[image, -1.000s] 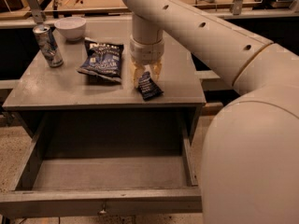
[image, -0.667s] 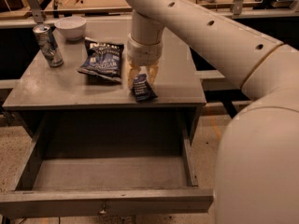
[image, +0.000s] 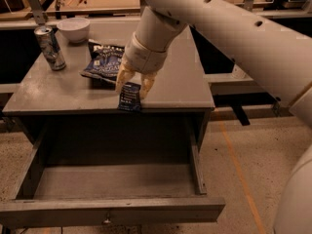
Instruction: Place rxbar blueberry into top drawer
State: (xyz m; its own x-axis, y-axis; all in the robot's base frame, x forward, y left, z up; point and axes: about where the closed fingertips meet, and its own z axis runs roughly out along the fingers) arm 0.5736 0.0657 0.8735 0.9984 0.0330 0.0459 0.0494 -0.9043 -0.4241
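My gripper needs to let go of the rxbar blueberry on the middle of the top drawer's grey bottom [image: 110, 158], straight behind the drawer's handle.
The rxbar blueberry [image: 130, 96], a small flat navy wrapper with white text, hangs between the fingers of my gripper [image: 132, 86]. The gripper is shut on it and holds it over the front edge of the grey table [image: 53, 94], above the back of the open top drawer [image: 114, 179]. The drawer is pulled far out and its grey floor is bare. Its front panel [image: 109, 211] with a small central handle is at the bottom of the view.
A crinkled blue-black chip bag [image: 104, 61] lies on the table just behind the gripper. A drink can [image: 49, 48] and a white bowl [image: 73, 29] stand at the back left. My large white arm [image: 234, 28] fills the upper right.
The gripper has lifted the bar off the table top and carried it left and forward to the table's front edge, over the open drawer.
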